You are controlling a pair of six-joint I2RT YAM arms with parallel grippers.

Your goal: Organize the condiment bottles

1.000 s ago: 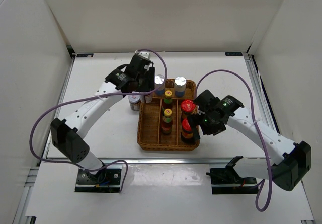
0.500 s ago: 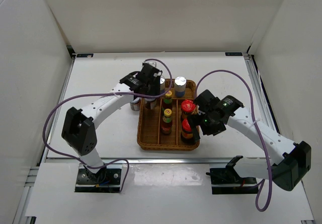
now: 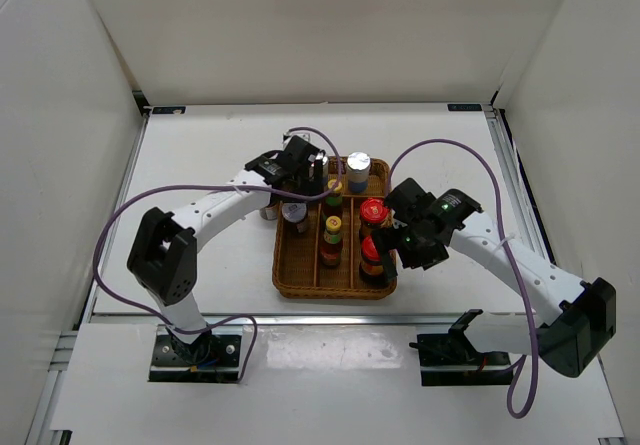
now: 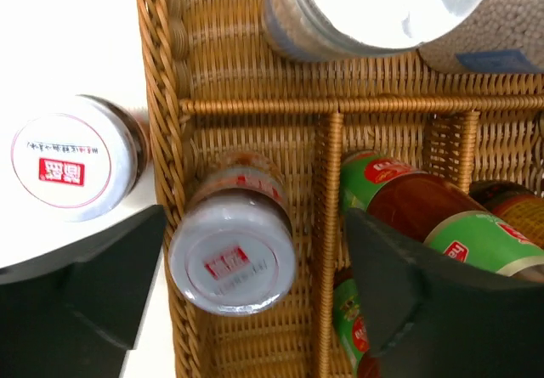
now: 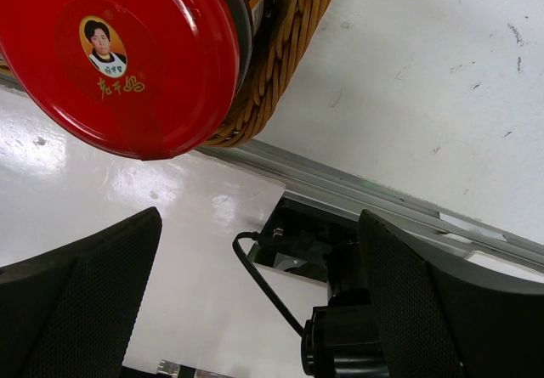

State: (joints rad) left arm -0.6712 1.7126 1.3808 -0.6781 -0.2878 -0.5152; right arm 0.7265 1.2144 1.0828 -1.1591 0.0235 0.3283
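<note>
The purple-lidded jar is on the table outside the wicker tray. Next, my left gripper goes to the lid of the purple-lidded jar [image 3: 269,206] [image 4: 70,159] and closes there.
A pale purple-lidded jar [image 4: 232,255] stands in the left compartment of the wicker tray [image 4: 158,72], between the wide-open fingers of my left gripper [image 4: 255,289] without touching them. It also shows in the top view [image 3: 295,215], just in front of the left gripper [image 3: 304,183]. A second purple-lidded jar [image 4: 72,170] stands on the table outside the tray's left wall [image 3: 268,208]. Two silver-capped bottles [image 3: 358,165], two yellow-capped bottles [image 3: 333,187] and two red-capped bottles [image 3: 373,210] stand in the tray. My right gripper [image 3: 388,250] is open and empty beside the near red cap [image 5: 119,55].
The wicker tray [image 3: 300,287] sits mid-table with dividers between its compartments. The table's near edge and metal rail [image 5: 382,200] lie just below the right gripper. White walls enclose the table on three sides.
My left arm has moved down over the tray. A purple-lidded jar now shows in the tray's left compartment with the jaws open around it. The right arm has not moved.
</note>
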